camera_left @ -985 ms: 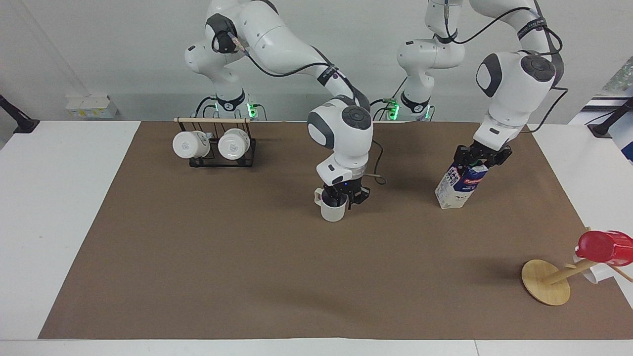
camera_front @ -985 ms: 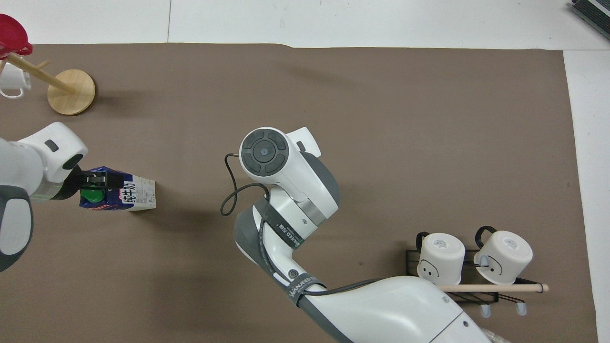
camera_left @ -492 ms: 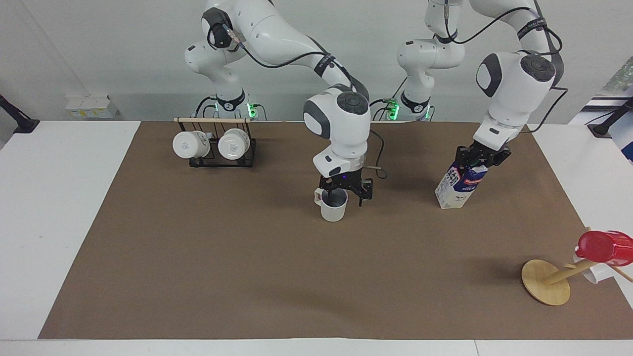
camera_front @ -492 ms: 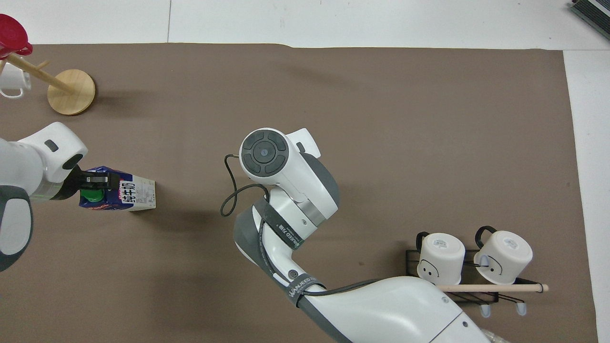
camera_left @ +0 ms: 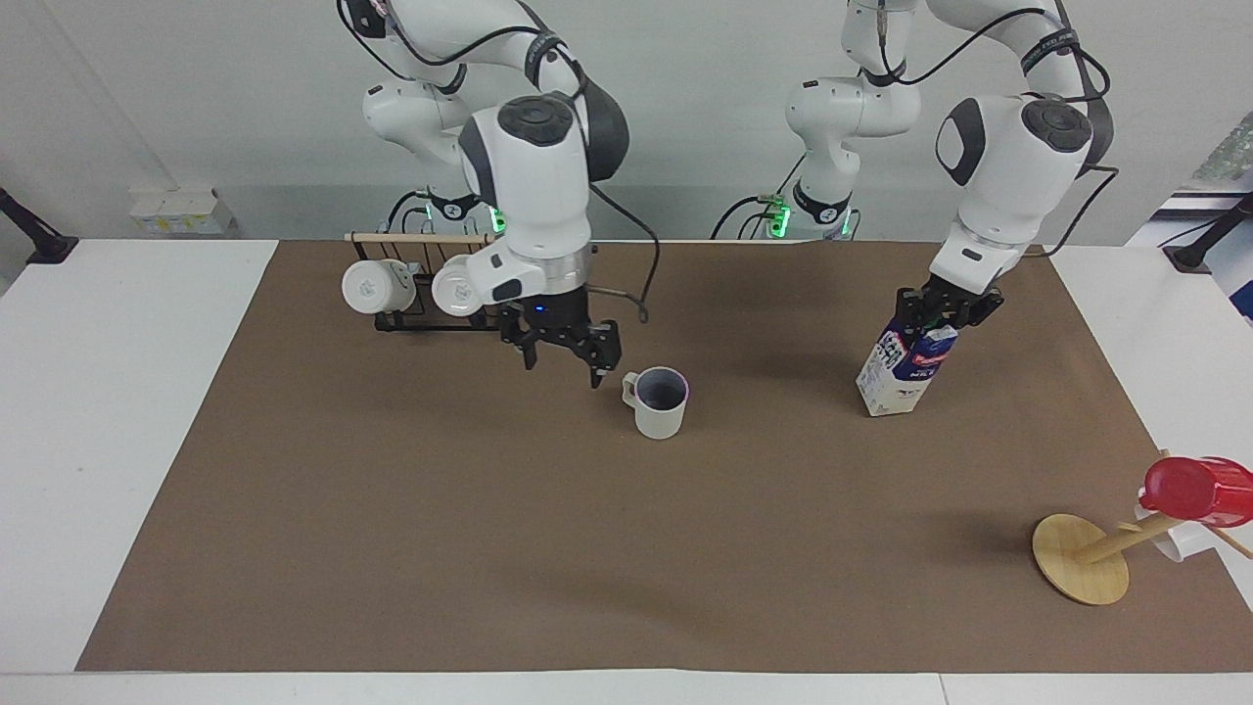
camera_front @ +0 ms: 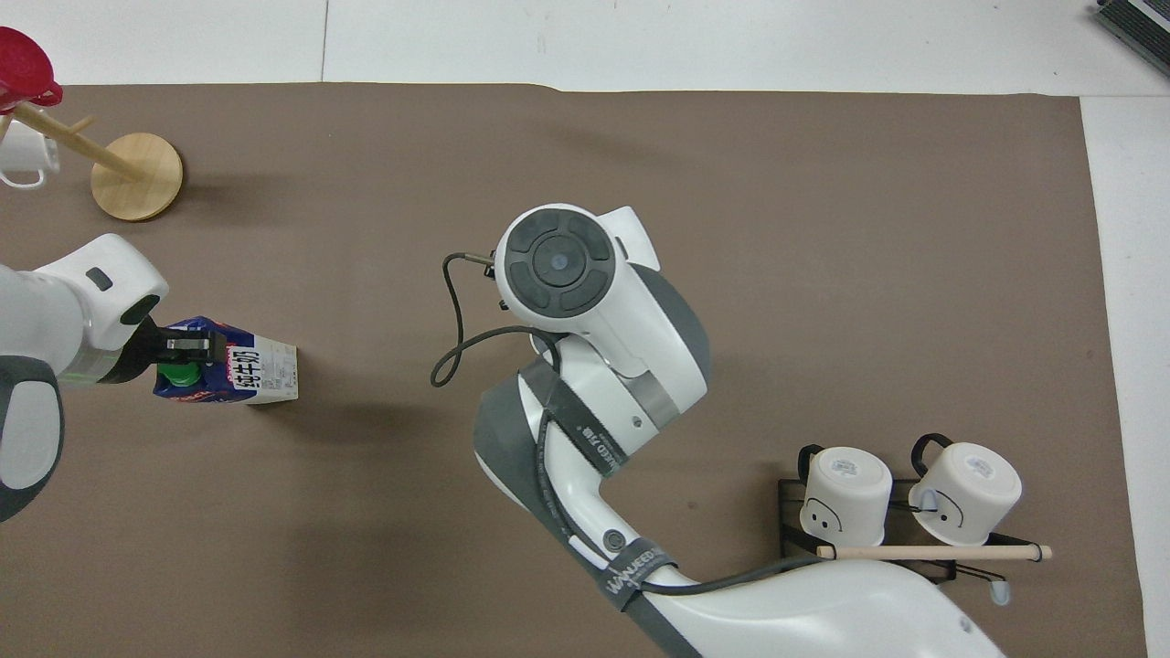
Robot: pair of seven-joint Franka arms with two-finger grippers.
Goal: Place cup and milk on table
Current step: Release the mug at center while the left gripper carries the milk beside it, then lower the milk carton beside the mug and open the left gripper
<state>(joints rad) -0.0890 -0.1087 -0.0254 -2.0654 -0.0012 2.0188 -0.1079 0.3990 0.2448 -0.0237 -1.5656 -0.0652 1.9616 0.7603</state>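
Note:
Next, I release the milk with my left gripper on the brown sheet (camera_front: 480,353), close beside the cup, toward the wooden stand's side. The milk now leans, lower edge still above the sheet.
The cup (camera_left: 660,401), off-white with a grey-blue inside, stands upright and free on the brown sheet of the table (camera_left: 489,548), near the middle. The right arm hides the cup in the overhead view. My right gripper (camera_left: 565,364) is open and empty. It hangs above the sheet beside the cup, toward the right arm's end. The milk (camera_left: 898,369) is a blue and white carton that leans, with its lower edge still above the sheet. My left gripper (camera_left: 946,307) is shut on its top by the green cap. The milk (camera_front: 245,373) and left gripper (camera_front: 181,349) also show from overhead.
A black rack (camera_left: 423,315) with two white mugs lies nearer to the robots at the right arm's end, also visible overhead (camera_front: 900,512). A wooden stand (camera_left: 1081,558) with a red cup (camera_left: 1196,488) stands at the left arm's end, farther from the robots.
My right gripper has opened, let go of the cup, risen and swung toward the rack. The cup stays standing on the sheet. The left gripper and milk have barely moved.

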